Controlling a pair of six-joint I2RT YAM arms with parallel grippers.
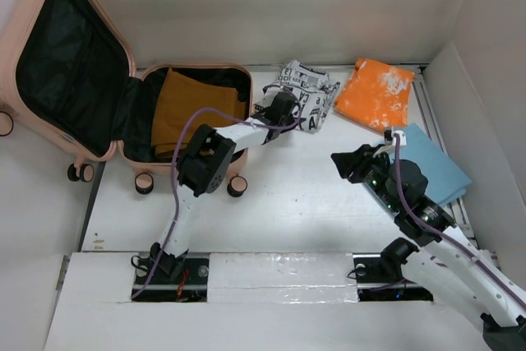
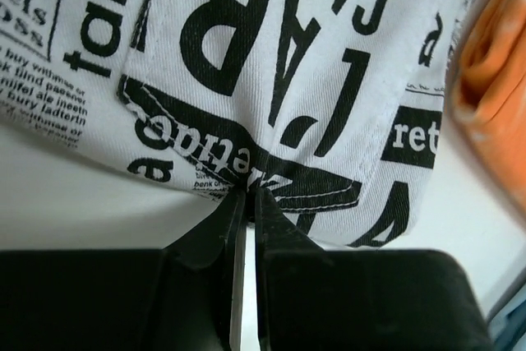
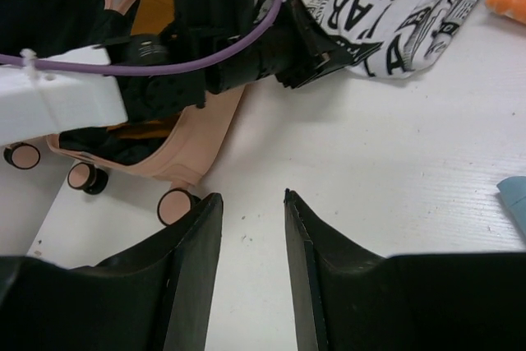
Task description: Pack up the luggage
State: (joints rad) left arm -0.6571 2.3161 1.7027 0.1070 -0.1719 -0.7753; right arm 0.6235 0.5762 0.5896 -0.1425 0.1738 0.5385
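Note:
The robot's left gripper is pinching the edge of the white cloth close to one corner, so it needs to open, back away and grip the cloth's edge nearer its middle (image 2: 149, 121) before it lifts.
The pale pink luggage (image 1: 57, 2) lies open at the far left, with its black-lined lid up and a mustard-brown garment (image 1: 185, 108) in its base. Its base and wheels also show in the right wrist view (image 3: 193, 150). My left gripper (image 1: 283, 108) is shut on the near edge of a folded white cloth with black newspaper print (image 1: 308, 88), pinching the hem (image 2: 246, 182). My right gripper (image 3: 251, 199) is open and empty above bare table, right of centre in the top view (image 1: 341, 162).
A folded orange cloth (image 1: 376, 92) lies at the back right, and its edge shows in the left wrist view (image 2: 493, 55). A folded light-blue cloth (image 1: 431, 162) lies under my right arm. White walls enclose the table at the back and right.

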